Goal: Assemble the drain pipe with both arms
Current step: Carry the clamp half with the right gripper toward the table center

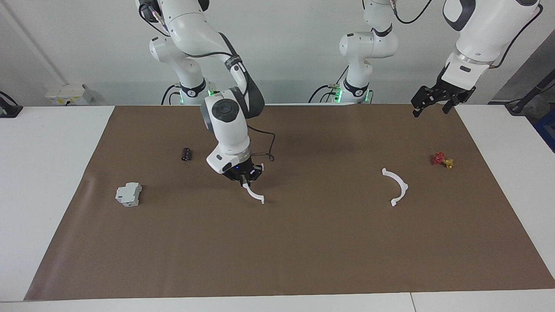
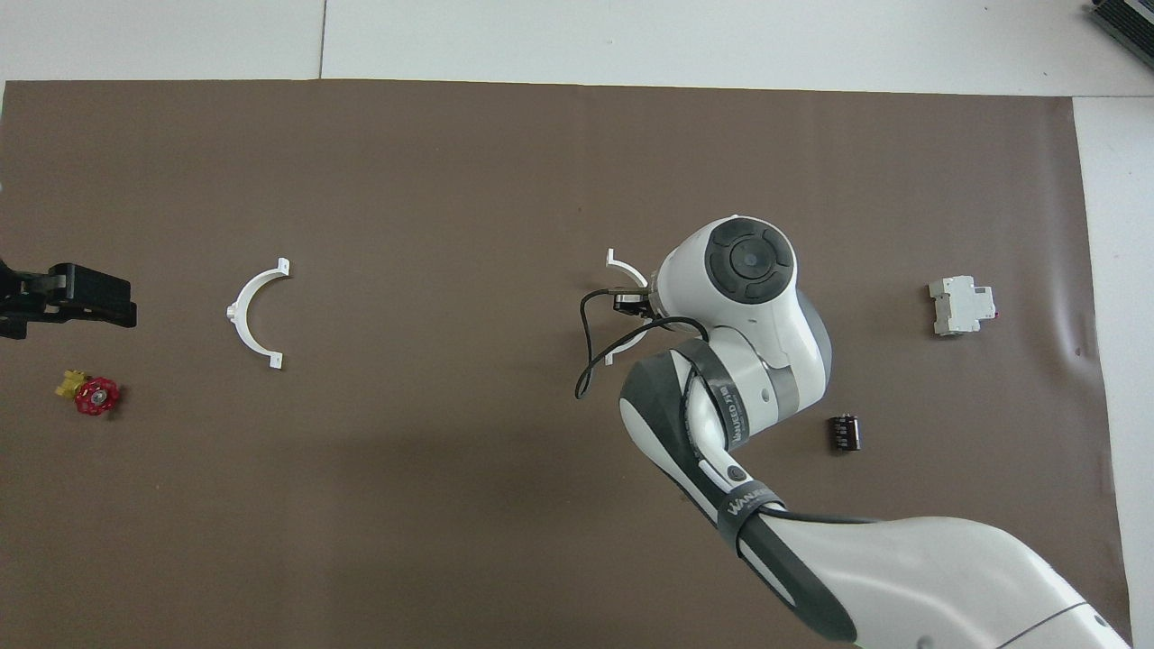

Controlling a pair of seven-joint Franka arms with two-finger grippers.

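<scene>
Next, I should carry the white arc further and lower it with my right gripper onto the brown mat (image 2: 584,340), facing the free arc. It's too early to let go, as the white arc is still above the mat and short of its place.
The pipe clamp lies in two white half-ring arcs. One arc (image 1: 256,196) is at the mat's middle, and my right gripper (image 1: 246,181) is shut on its middle, low at the mat. The arc's end farther from the robots sticks out below the fingers. In the overhead view the right gripper (image 2: 629,303) is mostly hidden under its wrist, with that arc's end (image 2: 620,265) showing. The other arc (image 1: 396,186) (image 2: 248,311) lies free on the mat toward the left arm's end. My left gripper (image 1: 433,107) (image 2: 72,299) is open and empty, raised over that end of the mat.
A small red-and-yellow valve (image 1: 442,160) (image 2: 90,394) lies beside the free arc, toward the left arm's end. A grey-white boxy block (image 1: 128,194) (image 2: 962,305) and a small black cylinder (image 1: 186,154) (image 2: 844,433) lie toward the right arm's end. A brown mat (image 1: 303,251) covers the table.
</scene>
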